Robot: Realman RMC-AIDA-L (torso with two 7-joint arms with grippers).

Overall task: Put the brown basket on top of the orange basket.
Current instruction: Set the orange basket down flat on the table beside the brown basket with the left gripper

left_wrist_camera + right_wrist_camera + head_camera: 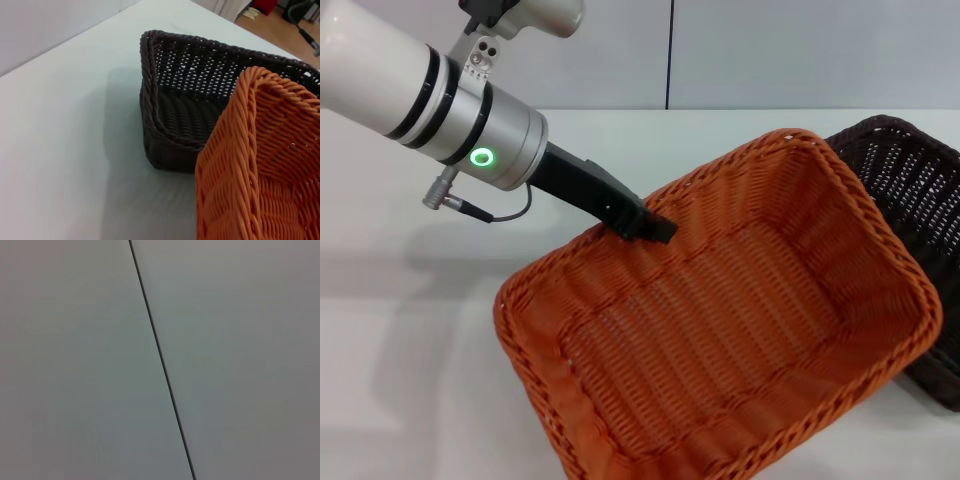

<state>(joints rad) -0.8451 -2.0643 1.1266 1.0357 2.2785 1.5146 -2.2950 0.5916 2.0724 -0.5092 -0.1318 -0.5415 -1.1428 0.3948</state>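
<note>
My left gripper is to set the orange basket on the white table (593, 294) beside the brown basket and let go. It will leave a gap between the two baskets.
The orange basket (740, 320) fills the middle of the head view, tilted, with its right end lying over the brown basket (920, 190), which stands on the table at the far right. My left gripper (650, 228) is shut on the orange basket's back rim at its left part, one black finger showing over the braid. In the left wrist view the orange basket's wall (265, 165) is close up, with the brown basket (185, 110) behind it on the table. My right gripper is out of view; its wrist view shows only a grey wall with a dark seam.
The white table (400, 350) stretches to the left and front of the baskets. A grey wall with a vertical seam (670, 50) rises behind the table. A room floor with clutter (295, 15) shows past the table's far edge.
</note>
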